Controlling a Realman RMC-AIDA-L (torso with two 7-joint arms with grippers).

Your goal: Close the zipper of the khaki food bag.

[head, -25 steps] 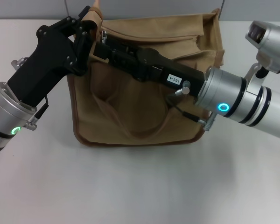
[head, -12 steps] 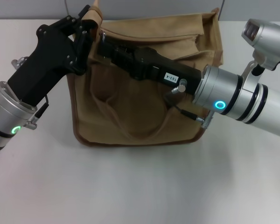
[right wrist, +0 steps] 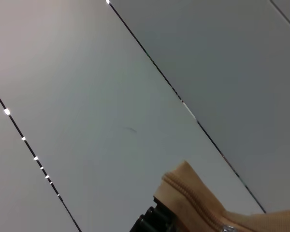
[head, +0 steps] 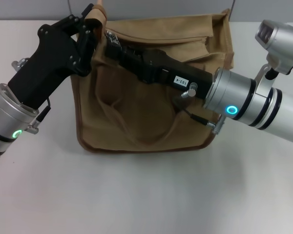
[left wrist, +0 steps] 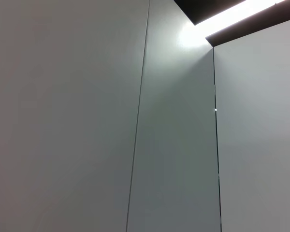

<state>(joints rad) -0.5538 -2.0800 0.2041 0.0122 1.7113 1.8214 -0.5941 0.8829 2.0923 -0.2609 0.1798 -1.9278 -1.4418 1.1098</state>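
Observation:
Next, my right gripper lets go of the silver slider near the bag's top corner (head: pixel 204 44), on the opposite side from my left gripper.
The khaki food bag (head: pixel 136 112) stands on the white table, front pocket and handle loops facing me. My left gripper (head: pixel 92 22) is shut on the bag's top left end tab. My right gripper (head: pixel 111 43) reaches across the bag's top from the right, its fingers shut at the silver slider (head: pixel 109 35) at the zipper's left end. The zipper line runs right from there, mostly hidden under the right arm. The right wrist view shows the khaki zipper tape end (right wrist: pixel 193 195) and a bit of the slider (right wrist: pixel 225 228). The left wrist view shows only wall and a bright ceiling light.
The white table (head: pixel 136 195) stretches in front of the bag. A grey wall panel (head: pixel 161 7) stands right behind the bag. The right arm's silver wrist (head: pixel 239 100) hangs over the bag's right side.
The right arm shifted slightly left, then back a little to the right, with the slider staying near the bag's left end. The left gripper holds still.

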